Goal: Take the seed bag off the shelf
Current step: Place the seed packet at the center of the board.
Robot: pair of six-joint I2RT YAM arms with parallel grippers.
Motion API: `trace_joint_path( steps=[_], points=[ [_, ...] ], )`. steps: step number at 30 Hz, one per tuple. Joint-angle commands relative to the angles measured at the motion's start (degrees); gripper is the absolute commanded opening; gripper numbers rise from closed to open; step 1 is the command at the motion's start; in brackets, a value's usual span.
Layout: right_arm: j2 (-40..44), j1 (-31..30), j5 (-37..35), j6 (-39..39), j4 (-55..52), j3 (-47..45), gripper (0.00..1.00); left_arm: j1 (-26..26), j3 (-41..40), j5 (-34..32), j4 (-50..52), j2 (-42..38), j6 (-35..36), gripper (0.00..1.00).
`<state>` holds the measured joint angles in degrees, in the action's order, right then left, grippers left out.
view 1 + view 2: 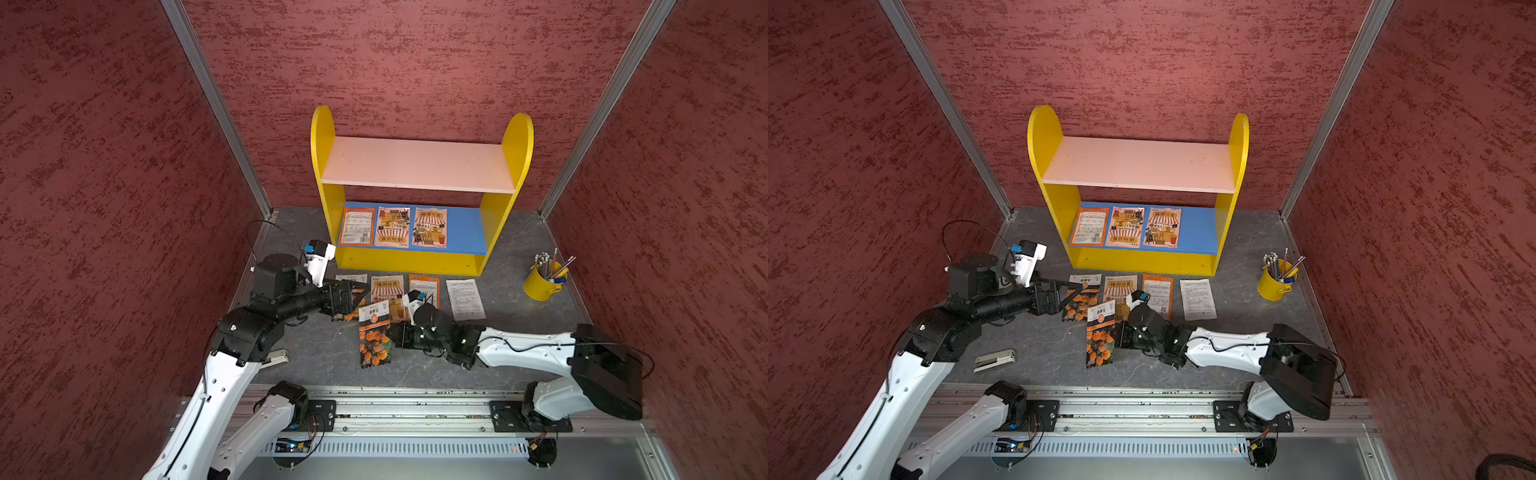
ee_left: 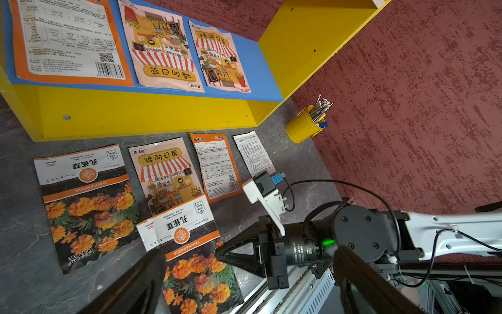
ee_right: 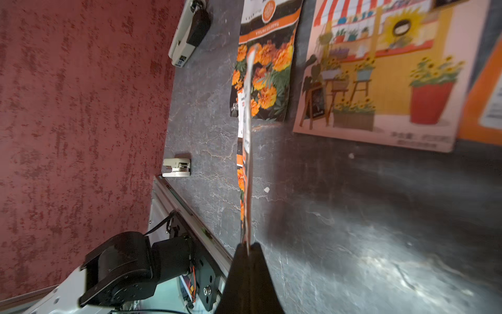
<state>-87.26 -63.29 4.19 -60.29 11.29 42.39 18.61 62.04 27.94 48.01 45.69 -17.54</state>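
Note:
My right gripper needs to set the marigold seed bag, now held just above the table, down and let go of it on the table [image 1: 342, 352] [image 3: 233, 198] in front of the other marigold bag.
The shelf [image 1: 322, 141] [image 1: 1042, 141] stands against the back wall, its pink upper board bare. Three seed bags [image 1: 356, 226] [image 1: 392, 226] [image 1: 430, 227] lie side by side on its blue lower board [image 1: 465, 232]. My right gripper [image 1: 395, 334] [image 3: 247, 246] is shut on the edge of a marigold seed bag [image 1: 374, 336] [image 2: 190, 252], held just above the table in front of the shelf. In the right wrist view that bag [image 3: 247, 136] shows edge-on. My left gripper [image 1: 357, 293] is open with nothing between its fingers [image 2: 141, 282], over the table at the left.
Several more seed bags lie on the table before the shelf: a marigold one [image 1: 1081, 297], a sunflower one [image 1: 386, 291], an orange-backed one [image 1: 424, 289] and a white one [image 1: 465, 299]. A yellow pencil cup [image 1: 542, 282] stands right, a stapler [image 1: 994, 359] front left.

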Motion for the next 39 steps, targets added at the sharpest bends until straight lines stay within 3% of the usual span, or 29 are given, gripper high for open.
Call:
trace_joint_path(
  steps=[1,16,34,39],
  points=[
    [-3.6,-2.8,-4.4,-2.6,6.8,4.1,0.00,-0.4,-1.4,-0.6,-0.1,-1.6,-0.4,1.00],
    [-15.5,-9.8,-11.8,-7.0,11.5,8.7,0.00,-0.4,-5.7,1.7,-2.9,-5.9,-2.1,1.00],
    [-20.8,-10.2,-14.1,-8.5,8.3,10.9,0.00,-0.4,-7.7,3.0,-3.7,-8.3,-2.2,1.00],
    [-21.1,-10.1,-13.9,-8.6,7.7,11.0,0.14,-0.3,-8.1,3.2,-4.2,-8.3,-2.6,1.00]
  ],
)
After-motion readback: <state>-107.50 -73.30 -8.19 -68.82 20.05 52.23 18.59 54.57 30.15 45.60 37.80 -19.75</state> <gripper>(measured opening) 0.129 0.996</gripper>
